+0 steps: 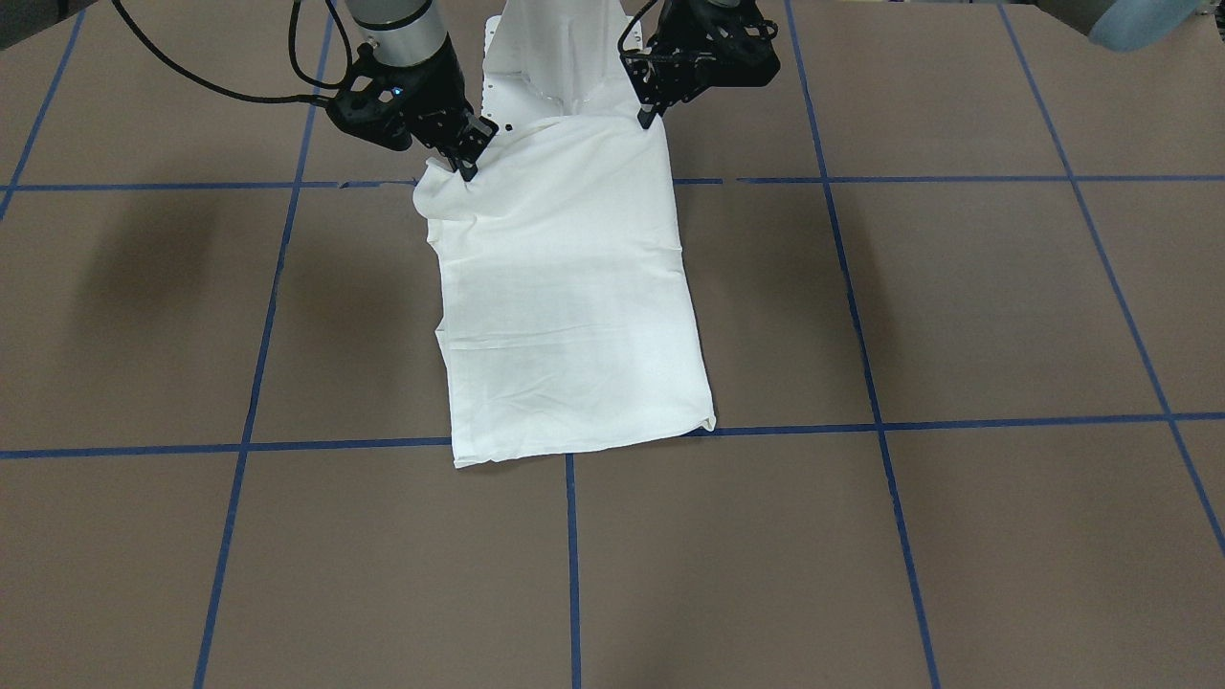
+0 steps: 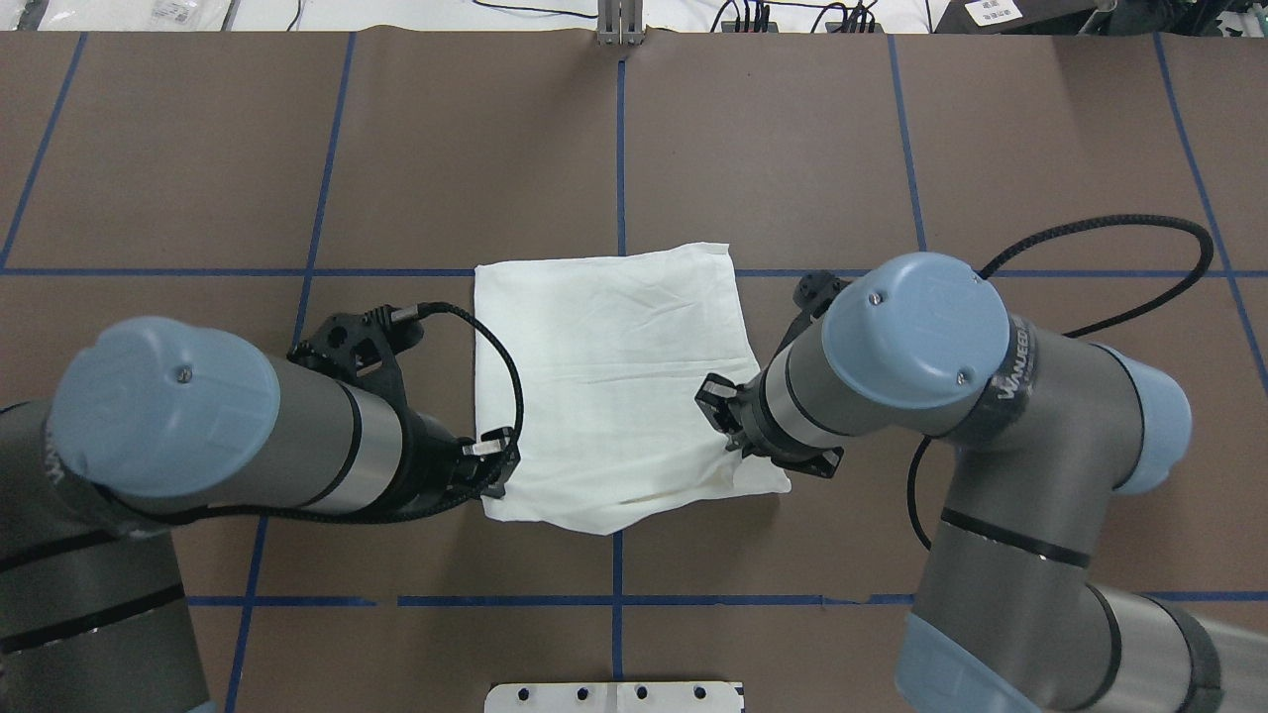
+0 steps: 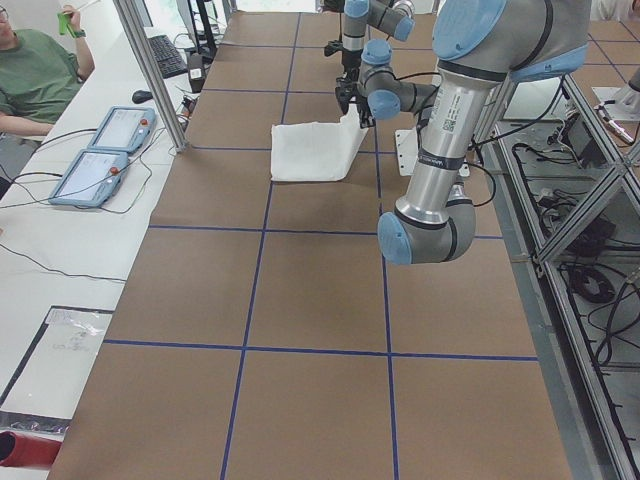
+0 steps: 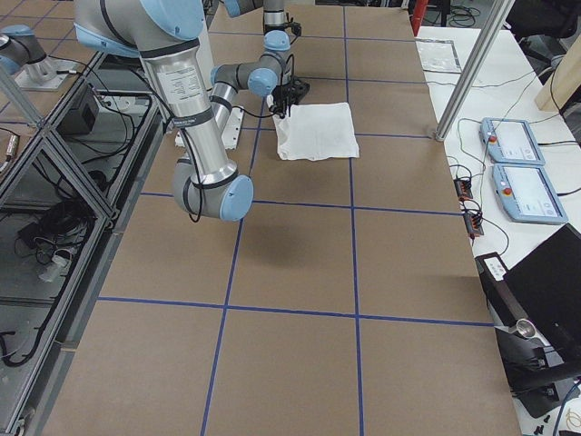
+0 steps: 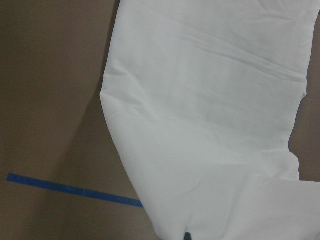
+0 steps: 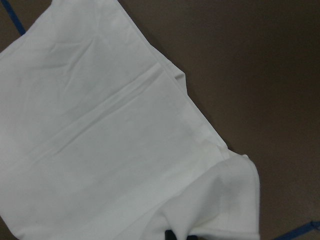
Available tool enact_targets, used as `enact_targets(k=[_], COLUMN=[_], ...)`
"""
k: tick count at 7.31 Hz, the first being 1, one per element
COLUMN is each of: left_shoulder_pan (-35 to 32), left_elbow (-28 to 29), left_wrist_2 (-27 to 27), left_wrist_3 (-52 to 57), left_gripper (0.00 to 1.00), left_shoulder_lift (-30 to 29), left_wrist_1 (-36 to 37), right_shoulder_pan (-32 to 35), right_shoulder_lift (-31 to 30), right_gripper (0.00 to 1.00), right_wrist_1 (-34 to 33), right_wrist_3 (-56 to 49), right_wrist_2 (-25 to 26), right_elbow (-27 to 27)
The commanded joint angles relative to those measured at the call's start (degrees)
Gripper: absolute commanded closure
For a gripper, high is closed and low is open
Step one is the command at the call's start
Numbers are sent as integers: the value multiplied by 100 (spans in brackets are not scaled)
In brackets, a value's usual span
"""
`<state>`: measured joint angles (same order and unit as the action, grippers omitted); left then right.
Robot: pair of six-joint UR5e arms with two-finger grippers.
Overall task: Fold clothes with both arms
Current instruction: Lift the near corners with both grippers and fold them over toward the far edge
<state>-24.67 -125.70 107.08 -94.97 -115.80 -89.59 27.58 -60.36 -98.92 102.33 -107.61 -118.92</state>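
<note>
Next, my right gripper releases the shirt's raised corner by the crease across the white shirt [image 1: 491, 356] [image 6: 137, 77], near the shirt's side edge.
The clothes are one white shirt [image 2: 614, 376], folded into a long plain rectangle [image 1: 565, 306] in the middle of the brown table. Its end nearest the robot is raised off the table and bunched [image 3: 345, 135]. My left gripper [image 2: 492, 461] is shut on one corner of that end [image 1: 649, 119]. My right gripper [image 2: 726, 424] is shut on the other corner, where the cloth puckers [image 1: 466, 165]. In the left wrist view the shirt [image 5: 210, 125] hangs away from the fingers at the bottom edge. The right wrist view shows the shirt [image 6: 100, 150] the same way.
Blue tape lines [image 2: 619, 149] divide the brown table into squares. The white pedestal base [image 2: 614, 696] stands just behind the shirt's near end. Two teach pendants [image 3: 100, 150] lie on a side bench, and a seated person [image 3: 35, 70] is beside them.
</note>
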Motion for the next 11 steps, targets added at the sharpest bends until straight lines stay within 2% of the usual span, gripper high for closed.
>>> enact_targets(k=[1, 3, 4, 8, 10, 11], left_shoulder_pan=[-572, -757, -915, -1241, -1321, -1356], left_elbow=[640, 1457, 1582, 2258, 2593, 2612], left_wrist_2=[120, 120, 129, 120, 120, 120], left_wrist_3=[347, 347, 356, 576, 585, 585], left_gripper=[100, 100, 100, 100, 100, 100], left_shoulder_lift=[-127, -319, -329, -645, -646, -646], left_wrist_1=[-399, -1067, -1148, -1306, -1666, -1694], right_shoulder_pan=[449, 687, 766, 890, 934, 977], right_shoulder_lift=[550, 963, 1173, 1438, 1510, 1518], right_gripper=[100, 100, 100, 100, 100, 100], right_wrist_1=[22, 22, 22, 31, 529, 566], right_wrist_3=[-563, -880, -899, -987, -943, -943], right_wrist_2=[-23, -23, -23, -75, -146, -198], right_elbow=[762, 1421, 1738, 2319, 2723, 2760])
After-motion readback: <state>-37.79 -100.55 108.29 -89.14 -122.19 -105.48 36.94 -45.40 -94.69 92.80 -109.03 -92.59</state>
